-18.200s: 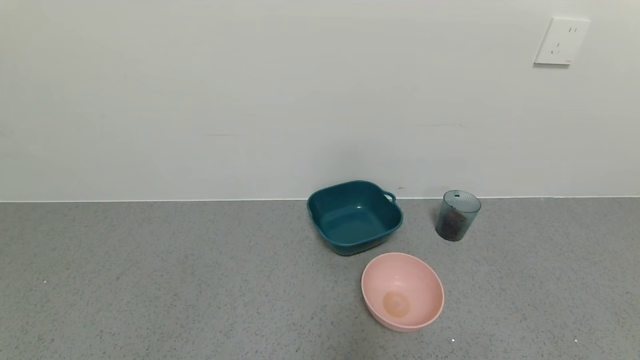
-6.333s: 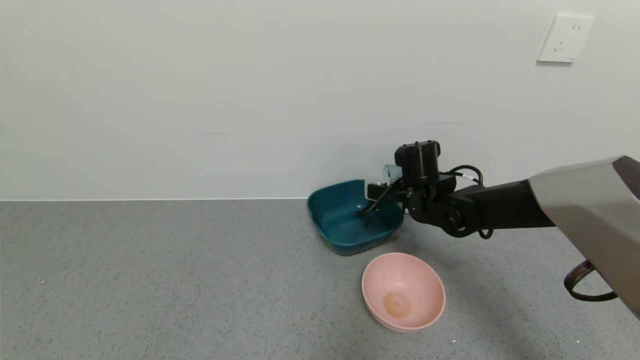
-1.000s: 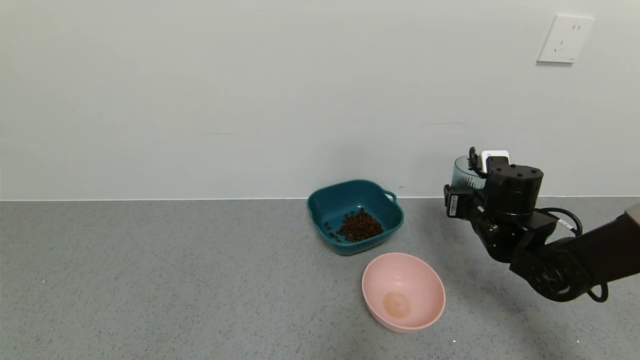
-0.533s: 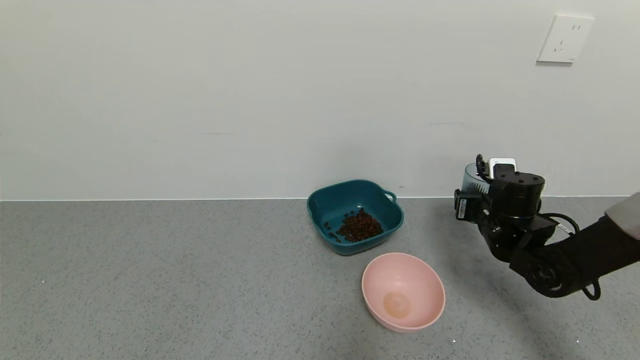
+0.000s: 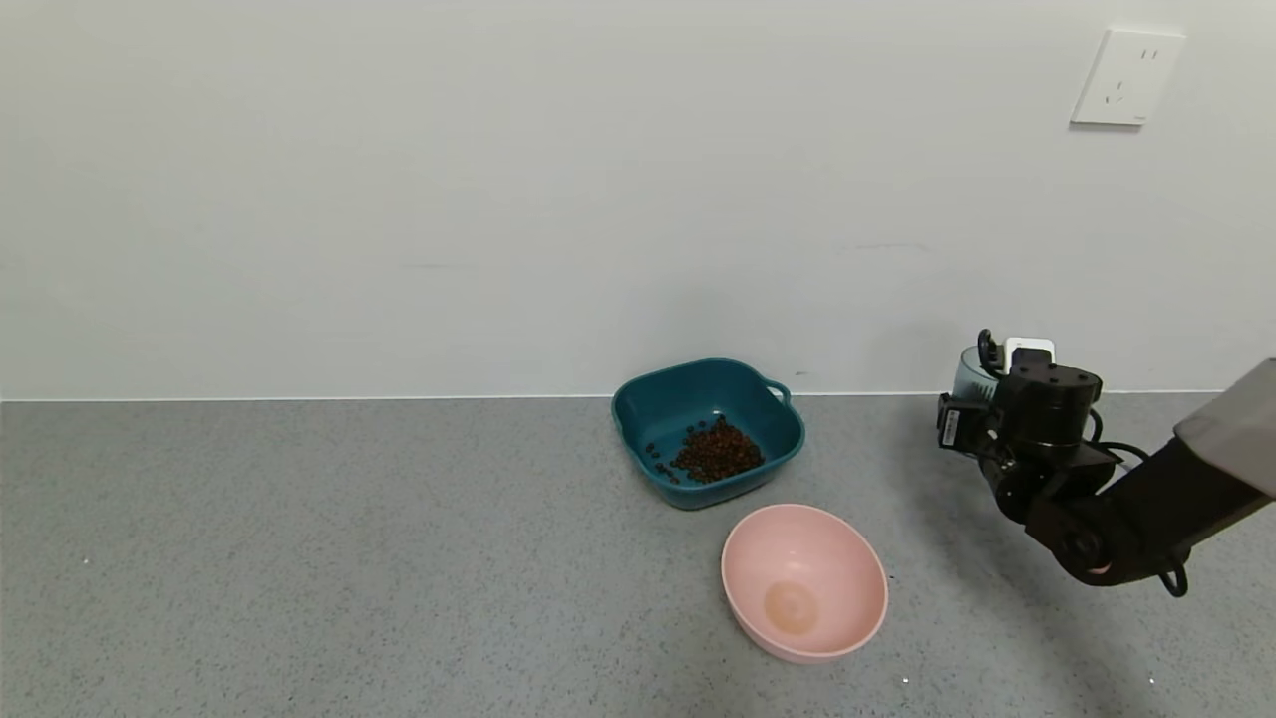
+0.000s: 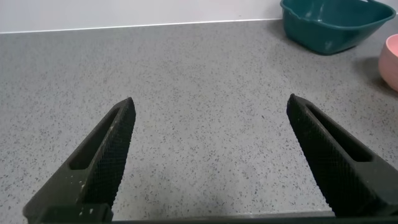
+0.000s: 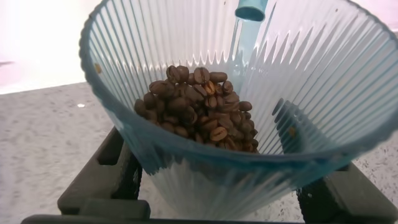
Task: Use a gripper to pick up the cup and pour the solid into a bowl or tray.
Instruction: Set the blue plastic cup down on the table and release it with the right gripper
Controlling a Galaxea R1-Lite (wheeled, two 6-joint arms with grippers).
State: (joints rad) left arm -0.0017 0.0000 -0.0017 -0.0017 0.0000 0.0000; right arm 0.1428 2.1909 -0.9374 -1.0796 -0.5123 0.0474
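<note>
I should use my right gripper to set the cup, held low over the counter, down on the counter (image 5: pixel 975 439) near the wall, off the handle side of the teal basin.
My right gripper (image 5: pixel 975 397) is shut on the cup (image 5: pixel 971 370), a translucent grey-blue ribbed tumbler, and holds it upright at the far right near the wall, low over the counter. In the right wrist view the cup (image 7: pixel 155 62) sits between my right gripper's (image 7: pixel 227 186) jaws and holds a heap of brown beans (image 7: pixel 199 106). The dark teal basin (image 5: pixel 698 367) stands left of the cup with a pile of beans (image 5: pixel 713 454) in it. My left gripper (image 6: pixel 210 102) is open and empty over bare counter, with the basin (image 6: pixel 329 25) farther off.
A round pink bowl (image 5: pixel 803 583) stands in front of the basin and shows at the edge of the left wrist view (image 6: pixel 392 53). The wall runs right behind the basin and the cup. A white socket (image 5: pixel 1126 78) is on the wall.
My right gripper has moved right and down with the cup, away from the basin. The basin, its beans and the pink bowl have not moved.
</note>
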